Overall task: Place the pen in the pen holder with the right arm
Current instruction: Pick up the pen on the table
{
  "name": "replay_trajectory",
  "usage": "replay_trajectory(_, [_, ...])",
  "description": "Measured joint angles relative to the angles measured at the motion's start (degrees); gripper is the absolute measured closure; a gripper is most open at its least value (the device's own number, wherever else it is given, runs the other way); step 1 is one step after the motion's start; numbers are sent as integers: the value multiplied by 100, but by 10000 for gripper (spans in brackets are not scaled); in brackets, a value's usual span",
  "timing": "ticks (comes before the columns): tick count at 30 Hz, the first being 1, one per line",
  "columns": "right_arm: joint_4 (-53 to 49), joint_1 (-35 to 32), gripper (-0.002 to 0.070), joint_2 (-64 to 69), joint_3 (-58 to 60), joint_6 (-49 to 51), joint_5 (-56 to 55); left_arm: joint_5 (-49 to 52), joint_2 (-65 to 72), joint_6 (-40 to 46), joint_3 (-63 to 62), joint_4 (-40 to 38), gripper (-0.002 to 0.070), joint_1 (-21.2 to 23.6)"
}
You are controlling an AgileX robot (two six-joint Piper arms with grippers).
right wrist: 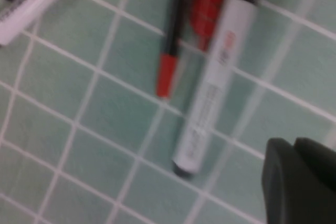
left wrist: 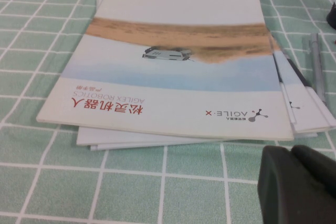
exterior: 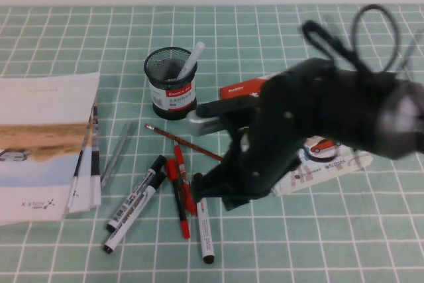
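Note:
The pen has a white body point(exterior: 202, 207) point(right wrist: 234, 22), and I need to grab it there next with my right gripper, close beside the pen's black cap.
The pen point(exterior: 205, 228), a white-barrelled marker with a small black end, lies on the green grid mat near the front. Its black cap end is under my right gripper point(exterior: 202, 185). In the right wrist view the pen point(right wrist: 210, 93) lies beside a red pen point(right wrist: 167, 72), and my right gripper point(right wrist: 294, 142) hovers close over the mat next to it, shut and empty. The black mesh pen holder point(exterior: 171, 83) stands upright farther back and holds a whitish pen point(exterior: 191, 59). My left gripper point(left wrist: 290, 150) is shut and empty beside the booklets.
Two black-capped printed markers point(exterior: 136, 200), red pens point(exterior: 179, 193), a red pencil point(exterior: 182, 140) and a grey pen point(exterior: 118, 154) lie around the pen. Stacked booklets point(exterior: 43, 144) lie at the left. A booklet with a red heading lies under the right arm.

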Motion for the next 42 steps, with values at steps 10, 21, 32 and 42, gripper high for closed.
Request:
replay_trajectory(10, [-169, 230, 426, 1304, -1341, 497, 559, 0, 0, 0, 0, 0, 679, 0])
replay_trajectory(21, [-465, 278, 400, 1799, -1605, 753, 648, 0, 0, 0, 0, 0, 679, 0])
replay_trajectory(32, [-553, 278, 435, 1943, -1642, 754, 599, 0, 0, 0, 0, 0, 679, 0])
replay_trajectory(42, [-780, 278, 554, 1916, -1630, 754, 821, 0, 0, 0, 0, 0, 679, 0])
